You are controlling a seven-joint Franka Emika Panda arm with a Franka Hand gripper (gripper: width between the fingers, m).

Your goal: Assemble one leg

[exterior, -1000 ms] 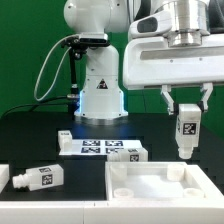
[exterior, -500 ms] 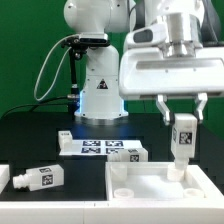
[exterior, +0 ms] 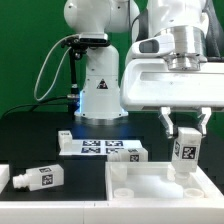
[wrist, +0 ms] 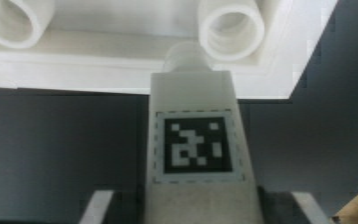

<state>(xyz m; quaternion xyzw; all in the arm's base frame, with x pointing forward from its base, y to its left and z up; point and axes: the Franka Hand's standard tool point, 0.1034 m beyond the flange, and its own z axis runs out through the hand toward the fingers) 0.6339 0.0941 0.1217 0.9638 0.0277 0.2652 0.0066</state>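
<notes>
I will let go of the leg with it standing upright inside the far corner of the white panel (exterior: 194,187) just below it.
My gripper (exterior: 184,132) is shut on a leg (exterior: 185,150), a small white oblong block with a black-and-white tag. It holds the leg upright, stub end down, just above the near right corner of the large white rimmed panel (exterior: 150,196). In the wrist view the leg (wrist: 197,130) runs out from between the fingers (wrist: 108,205), and its stub end points at a round socket (wrist: 238,30) on the panel (wrist: 123,70). A second socket (wrist: 43,25) sits beside it. Another leg (exterior: 34,179) lies flat on the table at the exterior view's left.
The marker board (exterior: 100,148) lies flat behind the panel. The robot's white base (exterior: 100,90) stands at the back, with black cables on its left. A white part (exterior: 3,176) pokes in at the exterior view's left edge. A green wall closes the back.
The gripper has come down with the leg in it, closer to the panel's near right corner, shifting slightly sideways. The lying leg and the panel have not moved.
</notes>
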